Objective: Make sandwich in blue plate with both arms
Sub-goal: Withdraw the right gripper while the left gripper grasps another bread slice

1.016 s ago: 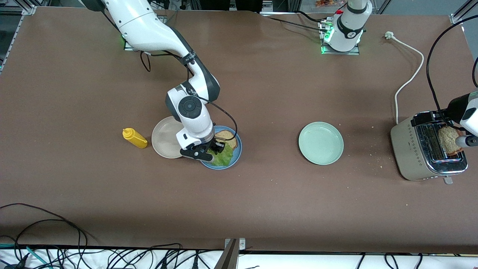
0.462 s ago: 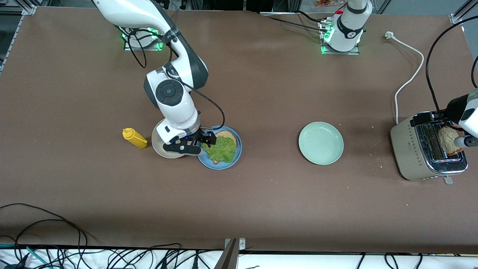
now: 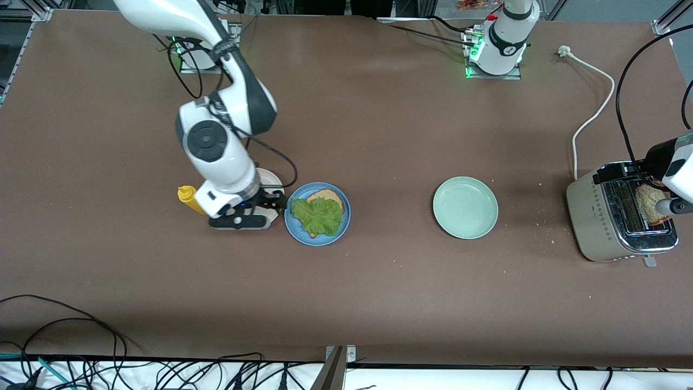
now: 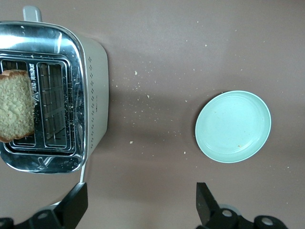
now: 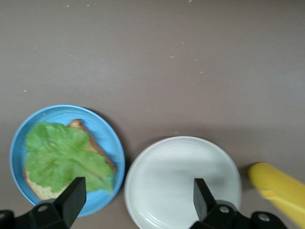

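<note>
My right gripper is to close next on the body of the yellow mustard bottle [image 3: 195, 202] [image 5: 288, 202] next to the cream plate.
The blue plate [image 3: 342, 219] [image 5: 57, 113] holds one brown bread slice [image 3: 328, 195] [image 5: 78, 125] with a ruffled lettuce leaf [image 3: 318, 215] [image 5: 62, 155] lying on top. My right gripper [image 3: 273, 205] [image 5: 138, 198] hangs open and empty just beside it, over the cream plate's edge. A second bread slice [image 3: 649, 203] [image 4: 16, 105] stands in a slot of the toaster [image 3: 606, 216] [image 4: 90, 95]. Above the toaster, my left gripper [image 3: 673, 205] [image 4: 141, 206] waits open with nothing between its fingers.
A cream plate [image 3: 269, 179] [image 5: 183, 181] lies beside the blue plate, and a yellow mustard bottle [image 3: 187, 195] [image 5: 279, 188] beside that. A pale mint-green plate [image 3: 465, 207] [image 4: 233, 126] sits mid-table. The toaster's white cable [image 3: 593, 114] runs toward the left arm's base. Crumbs lie scattered around.
My right gripper opened and let go of the lettuce, which now lies on the bread. It then drew off toward the right arm's end, over the cream plate. The left arm has moved slightly to the left.
</note>
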Tool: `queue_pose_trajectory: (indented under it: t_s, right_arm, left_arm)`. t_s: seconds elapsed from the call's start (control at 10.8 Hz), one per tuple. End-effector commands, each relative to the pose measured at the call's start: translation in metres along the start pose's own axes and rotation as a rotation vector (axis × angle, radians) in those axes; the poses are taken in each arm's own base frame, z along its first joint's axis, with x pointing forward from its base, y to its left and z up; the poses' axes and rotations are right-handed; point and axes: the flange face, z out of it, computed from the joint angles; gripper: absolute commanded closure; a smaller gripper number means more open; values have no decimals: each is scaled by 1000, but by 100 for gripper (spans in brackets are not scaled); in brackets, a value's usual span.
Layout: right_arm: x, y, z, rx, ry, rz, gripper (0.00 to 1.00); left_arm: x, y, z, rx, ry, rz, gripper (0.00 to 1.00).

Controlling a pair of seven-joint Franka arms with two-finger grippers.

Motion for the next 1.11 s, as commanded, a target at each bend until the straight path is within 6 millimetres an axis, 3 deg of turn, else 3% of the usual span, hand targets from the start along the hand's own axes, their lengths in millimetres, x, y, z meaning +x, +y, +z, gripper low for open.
queue_pose_trajectory:
  t_s: [0.0,0.37,0.65,0.92,1.02]
  right_arm:
    - [-2,59,-36,12,-57,-132,0]
    - [-1,128,-68,23,-109,-386,0]
    - [-3,177,-77,94,-155,-573,0]
    - [1,222,-66,205,-132,-736,0]
    - [3,235,-61,231,-125,-757,0]
  left_arm:
    - [-2,-2,0,28,9,27,0]
    - [0,-13,4,25,1,21,2]
    - [0,-72,-1,12,13,59,2]
    - [6,-101,4,96,20,44,2]
    - [11,-108,15,144,-2,52,1]
